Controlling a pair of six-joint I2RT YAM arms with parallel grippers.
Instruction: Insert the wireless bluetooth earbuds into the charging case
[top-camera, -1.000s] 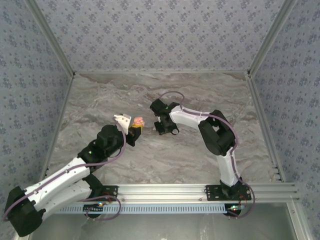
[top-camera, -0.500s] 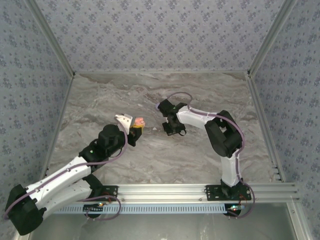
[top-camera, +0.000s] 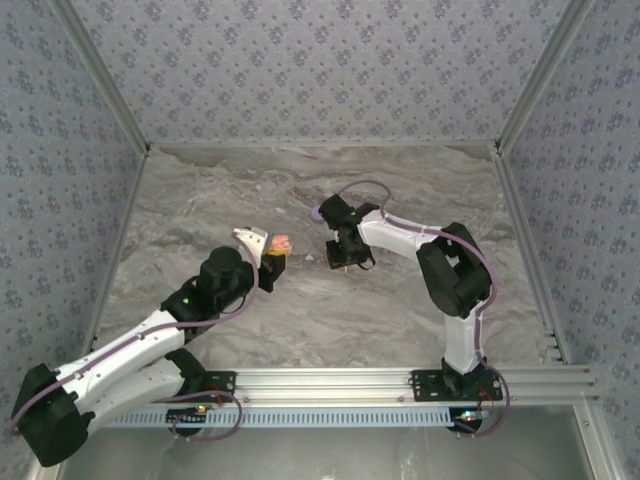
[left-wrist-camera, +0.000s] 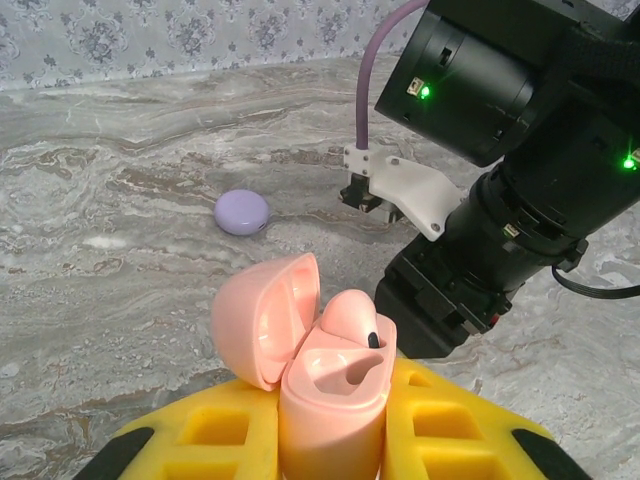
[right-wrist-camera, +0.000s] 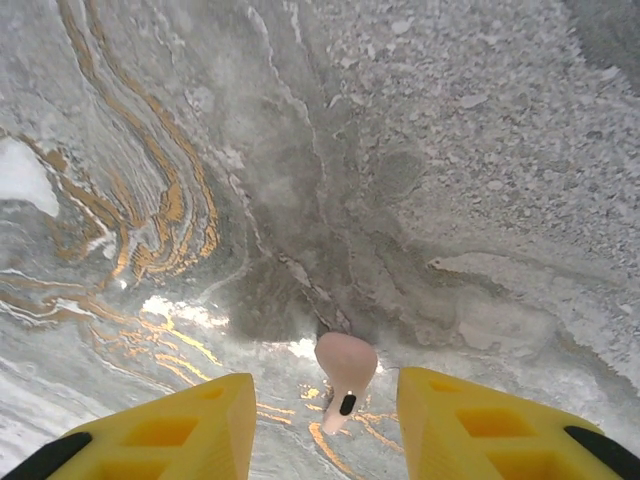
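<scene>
The earbud's stem is between my right gripper's fingers, so next I move them forward and close on the rounded head (right-wrist-camera: 346, 360), to leave the stem free for the socket.
My left gripper (left-wrist-camera: 333, 445) is shut on the pink charging case (left-wrist-camera: 330, 385), held upright with its lid (left-wrist-camera: 262, 320) swung open to the left. One pale pink earbud (left-wrist-camera: 352, 312) sits in the case's right socket; the other socket is bare. In the top view this case (top-camera: 281, 243) is a pink spot at the left gripper (top-camera: 272, 258). My right gripper (right-wrist-camera: 325, 430) points down at the table, open, its yellow fingers (right-wrist-camera: 170, 435) on either side of a second pale pink earbud (right-wrist-camera: 343, 372) lying on the marble. Neither finger touches the earbud.
A closed lilac round case (left-wrist-camera: 241, 212) lies on the marble behind the pink case and beside the right arm's wrist (top-camera: 316, 212). The right arm's black body (left-wrist-camera: 500, 190) stands close to the held case on its right. Patterned walls enclose the table (top-camera: 200, 200).
The right arm has swung to the right, away from the left gripper, and its gripper has come down toward the table. The left gripper with the case has barely moved.
</scene>
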